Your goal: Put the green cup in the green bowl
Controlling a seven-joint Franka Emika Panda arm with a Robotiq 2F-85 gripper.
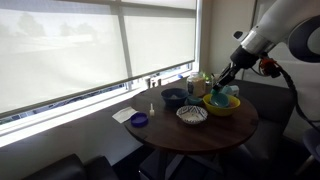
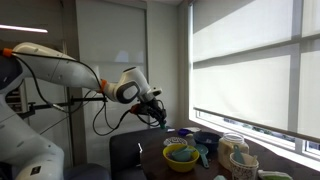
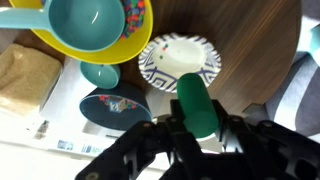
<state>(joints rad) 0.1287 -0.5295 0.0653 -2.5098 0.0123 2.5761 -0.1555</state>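
My gripper needs to let go of the green cup inside the dark blue-black bowl (image 1: 177, 95) (image 3: 116, 108) on the window side of the table.
My gripper (image 3: 197, 128) is shut on the green cup (image 3: 195, 100), a plain bright-green tumbler that sticks out between the fingers. In the wrist view the yellow bowl (image 3: 72, 48), with a teal scoop inside it, lies at the top left, apart from the cup. In both exterior views the gripper (image 1: 222, 80) (image 2: 158, 114) hangs well above the round table, off to the side of the yellow bowl (image 1: 222, 107) (image 2: 181, 158). The cup shows as a small green piece at the gripper's fingertips in the exterior views.
A white patterned bowl (image 3: 180, 62) (image 1: 191, 114) and a dark blue-black bowl (image 3: 115, 106) (image 1: 173, 97) stand near the yellow bowl. A small teal cup (image 3: 100, 73) sits between them. A purple dish (image 1: 139, 120) lies at the table's edge. A window is behind.
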